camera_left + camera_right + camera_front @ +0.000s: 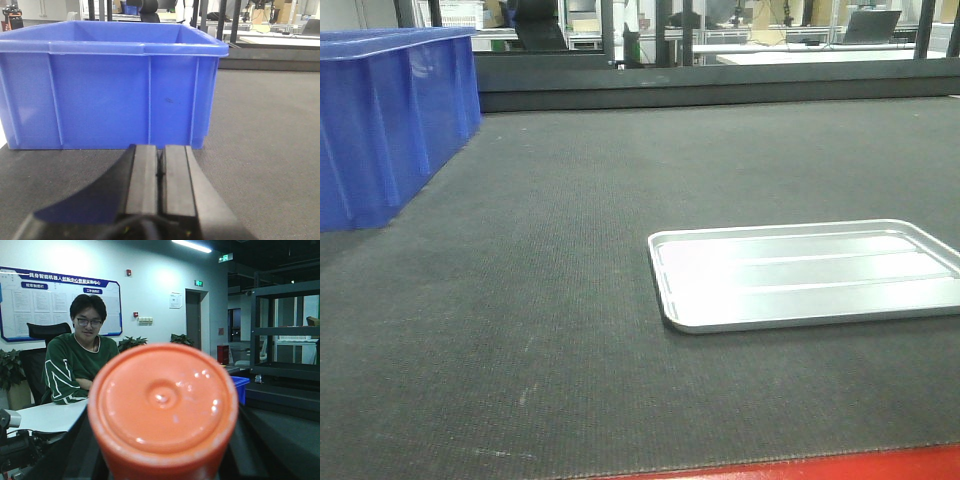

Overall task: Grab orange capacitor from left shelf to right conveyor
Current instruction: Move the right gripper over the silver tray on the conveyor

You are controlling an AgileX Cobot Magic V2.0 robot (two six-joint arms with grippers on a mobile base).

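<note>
I need to use my right gripper to release the orange capacitor, now held up in the air, so that it stands upright on the silver tray, closer to its front rim (842,285).
The orange capacitor (162,412) fills the right wrist view, its round end cap facing the camera. My right gripper (162,452) is shut on it, with dark fingers (75,455) showing on either side of its body, held up in the air. The right conveyor (550,250) is the dark textured belt with a red front edge (840,465). My left gripper (160,160) hovers low over the belt, its pads pressed together with nothing between them. The left shelf is out of view. Neither gripper appears in the front view.
A blue plastic bin (110,95) stands just beyond the left gripper, at the belt's left (390,120). A shallow silver tray (665,300) lies at the belt's right. A seated person (82,360) and a black rack (285,330) are behind the capacitor.
</note>
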